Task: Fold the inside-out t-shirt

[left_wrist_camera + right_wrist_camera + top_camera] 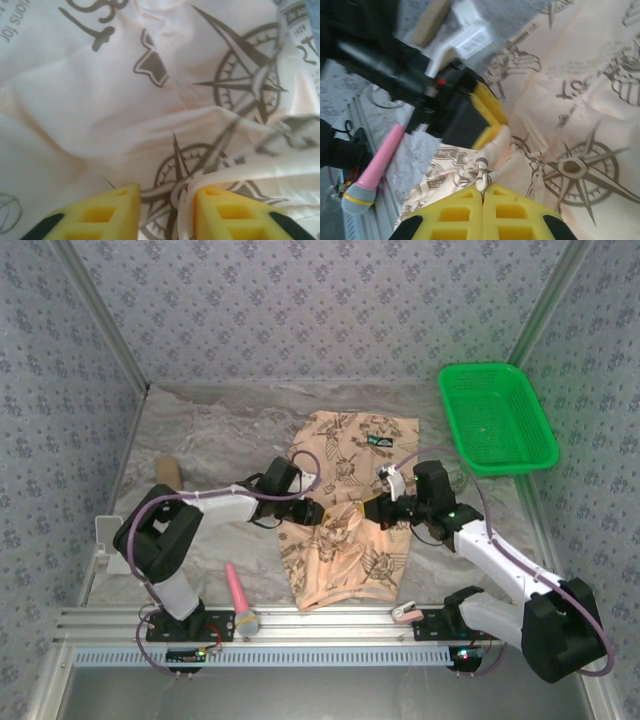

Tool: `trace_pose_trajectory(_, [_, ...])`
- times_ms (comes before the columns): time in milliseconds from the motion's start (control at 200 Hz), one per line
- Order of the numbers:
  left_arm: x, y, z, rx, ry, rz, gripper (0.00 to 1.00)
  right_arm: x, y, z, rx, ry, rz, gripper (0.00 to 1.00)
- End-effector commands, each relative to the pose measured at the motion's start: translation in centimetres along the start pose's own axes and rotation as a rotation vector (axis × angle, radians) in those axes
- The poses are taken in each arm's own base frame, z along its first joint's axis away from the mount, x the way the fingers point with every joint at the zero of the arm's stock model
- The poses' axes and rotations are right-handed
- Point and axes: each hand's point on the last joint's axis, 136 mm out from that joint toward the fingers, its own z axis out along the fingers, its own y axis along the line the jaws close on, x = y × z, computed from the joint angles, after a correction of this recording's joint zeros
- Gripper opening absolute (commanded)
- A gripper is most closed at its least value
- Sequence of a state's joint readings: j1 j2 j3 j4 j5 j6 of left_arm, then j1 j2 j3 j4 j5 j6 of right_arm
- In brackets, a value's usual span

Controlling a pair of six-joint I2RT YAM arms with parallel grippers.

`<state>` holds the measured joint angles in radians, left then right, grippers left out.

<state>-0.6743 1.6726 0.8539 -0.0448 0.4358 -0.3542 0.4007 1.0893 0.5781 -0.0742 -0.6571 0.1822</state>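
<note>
The t-shirt's folded edge rests against only one finger of the left gripper, so the robot's left gripper will move over and pinch the bunched cloth (345,512) near the right gripper.
The inside-out t-shirt (350,552) lies crumpled in the middle of the table, peach-tan with dark compass prints (150,100). My left gripper (316,512) is over its left side. In the left wrist view its yellow fingers (167,192) stand apart, with a folded hem resting against the inner face of the right finger (220,210). My right gripper (380,508) is at the shirt's right-middle. In the right wrist view its jaws (482,192) are shut on a bunched edge of the shirt (580,100), close to the left gripper's yellow finger (490,112).
A green plastic basket (478,367) stands at the back right. A pink microphone-shaped object (240,598) lies near the front rail, left of the shirt (375,170). A wooden piece (168,470) and a white bracket (105,535) sit at the left.
</note>
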Motion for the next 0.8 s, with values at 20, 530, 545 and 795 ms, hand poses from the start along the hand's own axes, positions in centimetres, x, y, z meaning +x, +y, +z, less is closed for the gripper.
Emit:
trace_pose_trajectory(20, [0.0,-2.7,-3.8,0.053,-0.039,0.133,0.39,1.7,-4.7,0.2,0.208,0.082,0.092,0.00])
trace_pose_trajectory(530, [-1.4,-7.3,-1.9,0.086,-0.018,0.364,0.50,0.6,-1.4,1.3,0.017,0.065,0.052,0.00])
trace_pose_trajectory(545, [-1.4,-7.4,-1.8,0.086,-0.013,0.369,0.50,0.5,-1.4,1.2,0.014,0.063,0.049,0.00])
trace_pose_trajectory(795, [-1.5,-8.3,0.3,0.076,0.020,0.398,0.52,0.3,0.0,1.2,-0.041,0.059,0.040,0.00])
